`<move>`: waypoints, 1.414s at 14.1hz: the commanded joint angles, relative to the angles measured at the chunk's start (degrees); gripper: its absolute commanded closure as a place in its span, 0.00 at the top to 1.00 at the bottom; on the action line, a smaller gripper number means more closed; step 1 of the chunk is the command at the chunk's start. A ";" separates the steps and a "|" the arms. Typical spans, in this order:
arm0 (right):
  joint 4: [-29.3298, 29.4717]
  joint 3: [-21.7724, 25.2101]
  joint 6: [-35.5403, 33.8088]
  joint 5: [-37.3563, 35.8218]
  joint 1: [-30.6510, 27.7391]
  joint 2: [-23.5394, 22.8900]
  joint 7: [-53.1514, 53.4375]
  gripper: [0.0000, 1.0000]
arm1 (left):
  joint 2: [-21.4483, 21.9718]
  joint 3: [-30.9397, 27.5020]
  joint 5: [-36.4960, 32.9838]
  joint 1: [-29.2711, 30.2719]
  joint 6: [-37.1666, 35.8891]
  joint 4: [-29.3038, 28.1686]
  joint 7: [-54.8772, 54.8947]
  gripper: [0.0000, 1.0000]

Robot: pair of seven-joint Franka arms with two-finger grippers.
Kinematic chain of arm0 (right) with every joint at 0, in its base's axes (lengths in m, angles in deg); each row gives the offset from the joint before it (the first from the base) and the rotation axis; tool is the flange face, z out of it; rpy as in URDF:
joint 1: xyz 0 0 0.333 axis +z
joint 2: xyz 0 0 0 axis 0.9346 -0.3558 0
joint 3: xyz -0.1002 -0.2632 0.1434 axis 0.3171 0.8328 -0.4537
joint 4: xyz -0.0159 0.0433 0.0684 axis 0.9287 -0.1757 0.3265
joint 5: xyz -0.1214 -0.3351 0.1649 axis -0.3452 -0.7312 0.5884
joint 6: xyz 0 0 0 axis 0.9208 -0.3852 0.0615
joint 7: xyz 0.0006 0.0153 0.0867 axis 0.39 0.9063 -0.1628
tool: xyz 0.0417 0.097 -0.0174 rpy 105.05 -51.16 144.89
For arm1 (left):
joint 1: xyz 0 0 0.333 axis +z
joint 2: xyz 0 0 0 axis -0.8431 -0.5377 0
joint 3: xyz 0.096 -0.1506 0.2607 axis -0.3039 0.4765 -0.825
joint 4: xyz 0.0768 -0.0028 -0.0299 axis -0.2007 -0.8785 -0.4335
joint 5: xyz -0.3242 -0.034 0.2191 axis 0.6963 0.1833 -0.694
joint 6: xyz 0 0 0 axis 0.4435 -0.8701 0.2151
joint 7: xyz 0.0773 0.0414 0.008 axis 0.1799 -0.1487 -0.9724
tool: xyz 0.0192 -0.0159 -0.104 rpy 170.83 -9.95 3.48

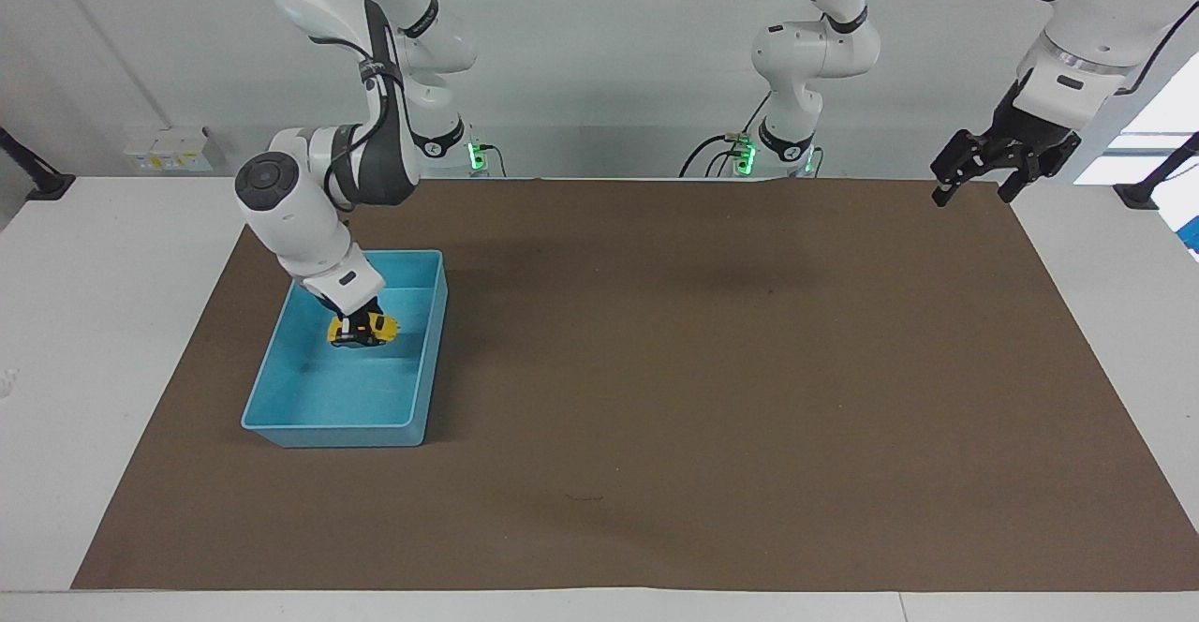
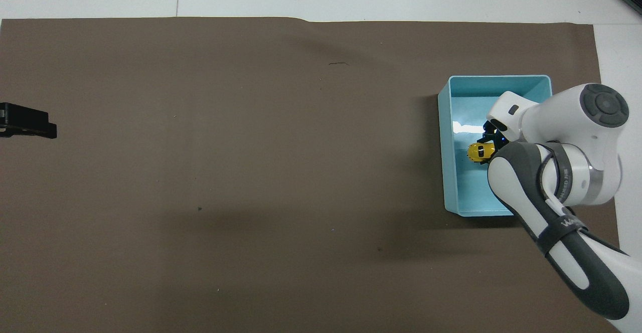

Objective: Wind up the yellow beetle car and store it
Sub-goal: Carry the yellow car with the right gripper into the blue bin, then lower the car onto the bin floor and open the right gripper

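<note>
My right gripper should release the yellow beetle car so that it rests on the blue bin's bottom near the bright glare strip (image 2: 483,155).
The yellow beetle car (image 1: 382,326) is inside the blue bin (image 1: 426,388), low over its floor near the middle. My right gripper (image 1: 361,327) reaches down into the bin and is shut on the car. I cannot tell whether the car touches the floor. In the overhead view the car (image 2: 477,152) shows in the bin (image 2: 444,172), with the right gripper (image 2: 489,145) partly hidden under its own arm. My left gripper (image 1: 974,193) waits open and empty, raised over the mat's corner at the left arm's end; its tip also shows in the overhead view (image 2: 27,126).
The bin stands on a brown mat (image 1: 712,369) at the right arm's end of the table. White tabletop (image 1: 103,322) surrounds the mat.
</note>
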 commanded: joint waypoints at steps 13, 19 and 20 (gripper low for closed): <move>-1.66 -0.47 3.56 -0.79 -0.89 -1.81 -1.08 0.95 | 0.71 -0.09 0.15 0.15 -1.02 -0.09 0.17 1.00; -0.26 -0.56 2.42 0.35 -0.80 -1.72 0.06 1.00 | 0.71 -0.09 0.15 0.15 -1.02 -0.09 0.17 1.00; 0.62 -0.56 1.02 0.35 -0.45 -1.46 0.85 1.00 | 0.71 -0.09 0.15 0.15 -1.02 -0.09 0.17 1.00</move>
